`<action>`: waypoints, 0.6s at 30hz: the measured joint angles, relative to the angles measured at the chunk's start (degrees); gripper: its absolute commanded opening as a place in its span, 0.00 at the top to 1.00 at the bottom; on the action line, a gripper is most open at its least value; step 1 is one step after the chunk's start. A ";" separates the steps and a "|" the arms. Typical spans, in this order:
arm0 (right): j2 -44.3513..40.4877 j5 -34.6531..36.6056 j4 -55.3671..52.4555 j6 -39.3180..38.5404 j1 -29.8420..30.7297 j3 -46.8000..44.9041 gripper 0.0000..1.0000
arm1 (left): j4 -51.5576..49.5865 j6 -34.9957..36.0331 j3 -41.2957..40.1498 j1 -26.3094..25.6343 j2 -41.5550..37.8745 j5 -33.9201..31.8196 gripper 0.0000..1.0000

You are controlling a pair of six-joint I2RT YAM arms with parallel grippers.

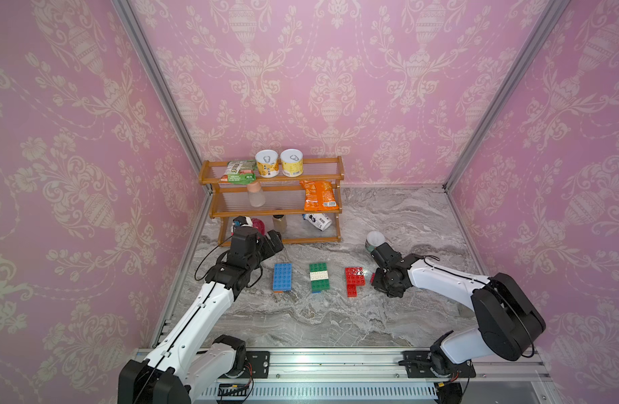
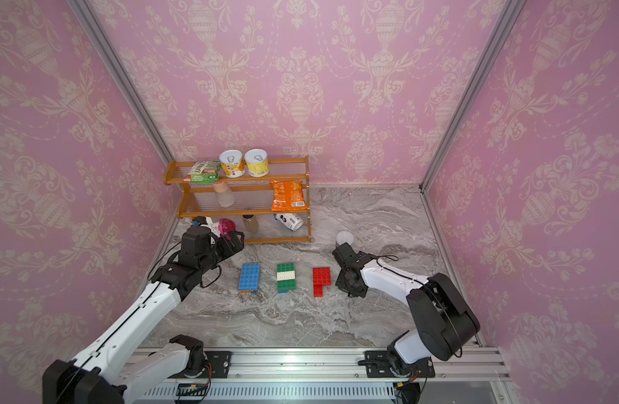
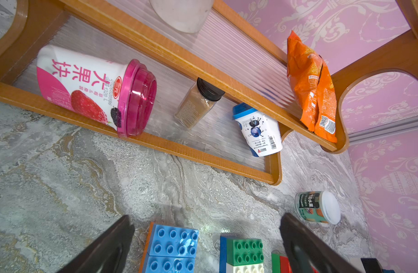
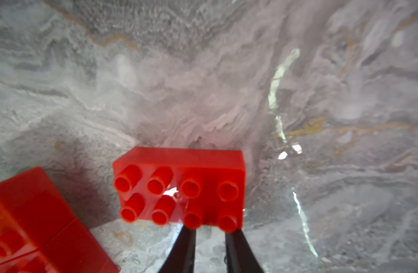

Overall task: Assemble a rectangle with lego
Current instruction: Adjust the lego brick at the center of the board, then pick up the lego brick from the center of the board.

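My right gripper is nearly shut beside the long side of the red eight-stud brick, not holding it. I will need to open the fingers and grip it across both short ends (image 4: 119,188) before I fit it.
Three lego groups lie in a row on the marble table. They are a blue slab (image 1: 282,277) with an orange edge, a green-white-green stack (image 1: 319,277) and a red L-shaped group (image 1: 354,280). My right gripper (image 4: 210,230) is nearly shut beside the long side of a red eight-stud brick (image 4: 179,186), not holding it. The right gripper is just right of the red group, low over the table. In a top view only a sliver of that brick (image 1: 372,278) shows beside the right gripper (image 1: 378,280). My left gripper (image 3: 206,217) is open and empty, behind and left of the blue slab (image 3: 171,245).
A wooden shelf rack (image 1: 273,179) stands at the back left with cans, an orange snack bag (image 1: 318,196), bottles and a pink yogurt tub (image 3: 97,89). A green-labelled cup (image 1: 374,239) lies on the table behind my right arm. Metal frame rails border the table.
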 measured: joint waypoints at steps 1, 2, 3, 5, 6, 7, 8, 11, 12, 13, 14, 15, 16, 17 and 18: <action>-0.81 0.15 -0.90 -0.85 -0.33 0.02 0.66 | 0.00 0.02 0.00 0.00 -0.07 0.00 0.01; -1.55 0.17 -1.92 -1.66 -0.44 0.20 0.63 | 0.00 0.02 0.00 0.00 -0.09 0.00 0.01; -1.99 0.13 -2.86 -2.64 -0.44 0.55 0.60 | 0.00 0.00 0.00 0.00 -0.09 0.00 0.01; -2.40 0.13 -5.44 -4.66 -0.44 2.29 0.51 | 0.00 0.02 0.00 0.00 -0.09 -0.02 0.01; -2.40 0.07 -6.38 -5.84 -0.44 3.21 0.43 | 0.02 0.02 0.00 0.00 -0.09 -0.02 0.01; -2.40 0.17 -7.58 -7.08 -0.44 4.50 0.35 | 0.00 0.02 0.00 0.00 -0.09 -0.02 0.01; -2.40 0.33 -8.66 -8.13 -0.44 5.73 0.26 | 0.00 0.02 0.00 0.00 -0.09 -0.02 0.01; -2.34 0.68 -10.75 -11.02 -0.63 8.39 0.15 | 0.00 0.02 0.00 0.00 -0.09 -0.02 0.01; -2.12 0.70 -11.26 -11.72 -0.66 8.98 0.14 | 0.00 0.02 0.00 0.00 -0.09 -0.02 0.01; -1.70 0.74 -11.56 -12.11 -0.66 9.44 0.11 | 0.02 0.02 0.00 0.00 -0.09 -0.02 0.01; -0.96 0.79 -11.69 -12.52 -0.70 9.88 0.09 | 0.02 0.02 0.00 0.00 -0.09 -0.02 0.01; -0.02 0.76 -11.74 -13.07 -0.70 10.27 0.09 | 0.02 0.02 0.00 0.00 -0.09 -0.02 0.01; 1.20 0.76 -11.69 -13.38 -0.70 10.71 0.09 | 0.02 0.02 0.00 0.00 -0.09 -0.02 0.01; 2.49 0.74 -11.63 -13.70 -0.70 11.13 0.10 | 0.02 0.02 0.00 0.00 -0.09 -0.02 0.01; 3.52 0.66 -11.61 -13.88 -0.70 11.50 0.10 | 0.02 0.02 0.00 0.00 -0.09 -0.02 0.01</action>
